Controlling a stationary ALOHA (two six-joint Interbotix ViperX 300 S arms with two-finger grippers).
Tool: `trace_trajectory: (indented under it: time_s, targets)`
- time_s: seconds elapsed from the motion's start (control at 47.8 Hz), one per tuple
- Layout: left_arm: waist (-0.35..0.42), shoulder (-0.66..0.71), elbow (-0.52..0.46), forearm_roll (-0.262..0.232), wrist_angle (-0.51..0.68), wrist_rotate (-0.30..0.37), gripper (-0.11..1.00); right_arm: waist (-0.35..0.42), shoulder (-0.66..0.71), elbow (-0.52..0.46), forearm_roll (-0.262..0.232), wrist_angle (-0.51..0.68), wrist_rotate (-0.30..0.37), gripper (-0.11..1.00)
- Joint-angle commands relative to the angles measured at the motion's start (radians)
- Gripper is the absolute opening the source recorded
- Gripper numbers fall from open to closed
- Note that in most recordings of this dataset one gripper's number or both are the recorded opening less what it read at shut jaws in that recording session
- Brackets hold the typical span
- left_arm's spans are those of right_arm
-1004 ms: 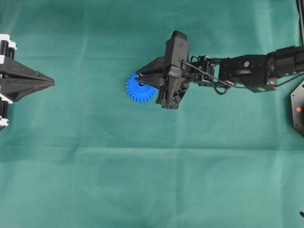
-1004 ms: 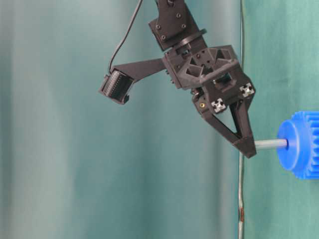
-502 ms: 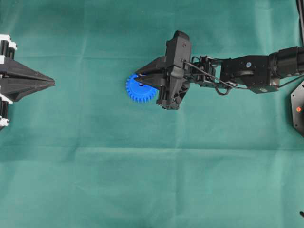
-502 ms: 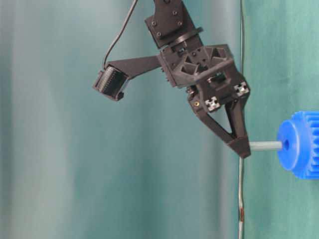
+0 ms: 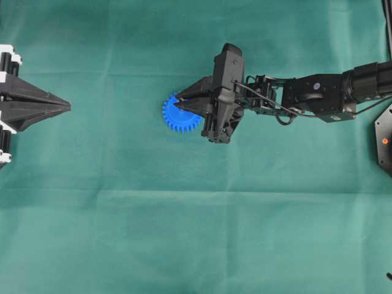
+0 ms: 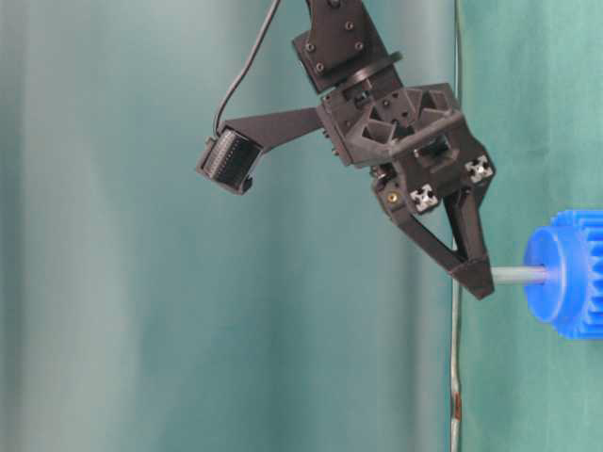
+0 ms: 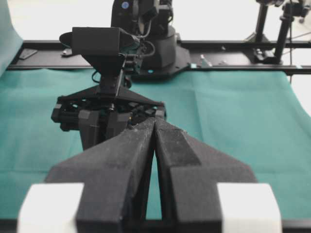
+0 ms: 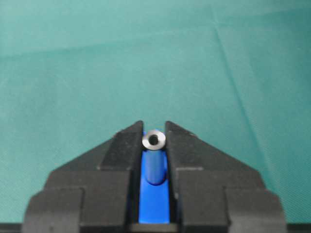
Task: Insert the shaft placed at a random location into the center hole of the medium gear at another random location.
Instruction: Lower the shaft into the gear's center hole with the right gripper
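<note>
The robot's right gripper should next lower the silvery shaft, held upright at the raised center of the blue medium gear (image 5: 182, 107) (image 8: 155, 180).
The blue medium gear (image 5: 176, 117) lies flat on the green cloth; it also shows in the table-level view (image 6: 572, 273). My right gripper (image 5: 179, 100) is above it, shut on the silvery shaft (image 6: 518, 275). The shaft points straight at the gear's raised hub (image 6: 542, 273) and its far end sits in the center hole, which it fills and hides. In the right wrist view the shaft's shiny round end (image 8: 153, 140) sits between the fingertips of the right gripper (image 8: 153, 128), with the blue gear (image 8: 153, 208) behind. My left gripper (image 5: 64, 107) is shut and empty at the far left, also in its wrist view (image 7: 154, 121).
A green cloth (image 5: 196, 233) covers the table. The right arm (image 5: 318, 95) stretches in from the right edge. A black fixture with a red dot (image 5: 384, 141) sits at the right edge. The right arm's base and a rail (image 7: 150, 43) stand at the far side.
Half a second ago the shaft's tip stood just off the hub with the hole showing. My right gripper has moved toward the gear and the shaft's end now sits in the hole. The left arm is still.
</note>
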Motion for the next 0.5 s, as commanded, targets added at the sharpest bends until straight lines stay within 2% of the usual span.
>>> trace_trajectory:
  time_s: [0.0,0.481]
  targets:
    - [0.002,0.005,-0.026,0.002,-0.005,0.000,0.00,0.003,-0.017,-0.009,0.003,-0.017,0.015,0.13]
    - [0.002,0.005,-0.025,0.002,-0.005,0.000,0.00,0.005,0.031,-0.020,0.003,-0.012,0.017,0.13]
